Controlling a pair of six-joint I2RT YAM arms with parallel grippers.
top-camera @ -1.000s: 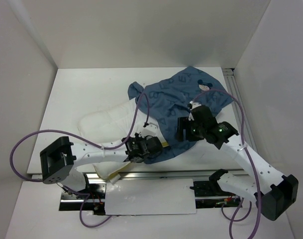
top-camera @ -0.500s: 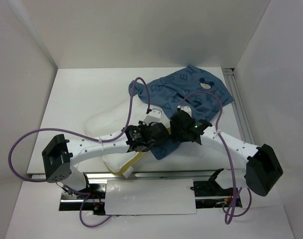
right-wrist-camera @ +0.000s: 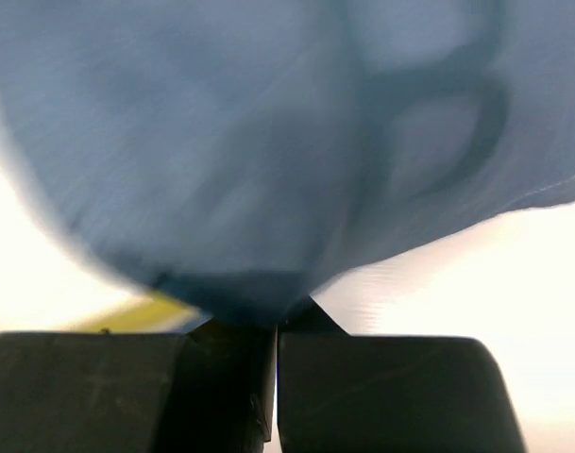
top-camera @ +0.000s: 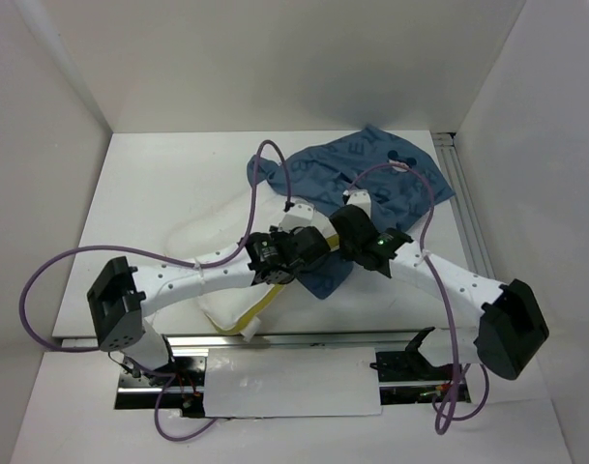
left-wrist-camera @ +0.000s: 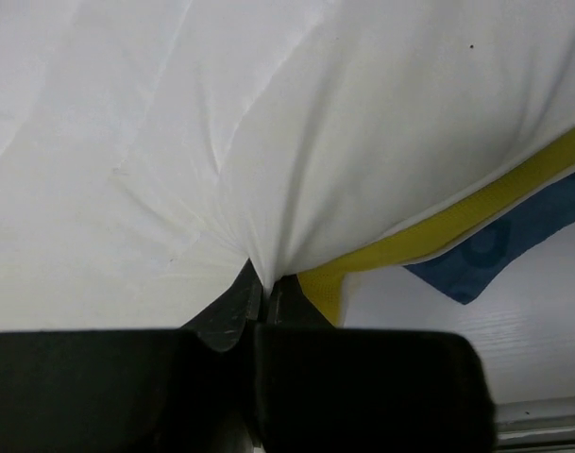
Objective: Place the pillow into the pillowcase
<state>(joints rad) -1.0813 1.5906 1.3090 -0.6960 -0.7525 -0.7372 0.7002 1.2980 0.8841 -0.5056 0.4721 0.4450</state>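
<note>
My left gripper is at the white pillow's edge. It will let go of that edge over the blue pillowcase corner (top-camera: pixel 302 261) (left-wrist-camera: pixel 405 215) beneath the yellow trim.
The white pillow (top-camera: pixel 212 242) lies left of the table's middle, its yellow edge trim (top-camera: pixel 260 307) hanging toward the near edge. My left gripper (top-camera: pixel 309 253) is shut on a pinch of the pillow's white fabric (left-wrist-camera: pixel 296 142) next to the yellow trim (left-wrist-camera: pixel 457 222). The blue pillowcase (top-camera: pixel 391 174) spreads at the back right, and its near corner reaches both grippers. My right gripper (top-camera: pixel 340 242) is shut on that blue cloth (right-wrist-camera: pixel 268 142), which bunches between the jaws. The two grippers are almost touching. A blue corner of the pillowcase (left-wrist-camera: pixel 514 236) shows under the pillow's trim.
White walls enclose the table on three sides. A metal rail (top-camera: pixel 304 340) runs along the near edge with a white plate (top-camera: pixel 294 382) in front of it. A slotted rail (top-camera: pixel 463 208) lines the right edge. Purple cables (top-camera: pixel 265 184) loop above both arms.
My right gripper swung left to the pillowcase's near corner and closed on it. My left gripper carried the pillow's corner up and to the right, closer to the pillowcase.
</note>
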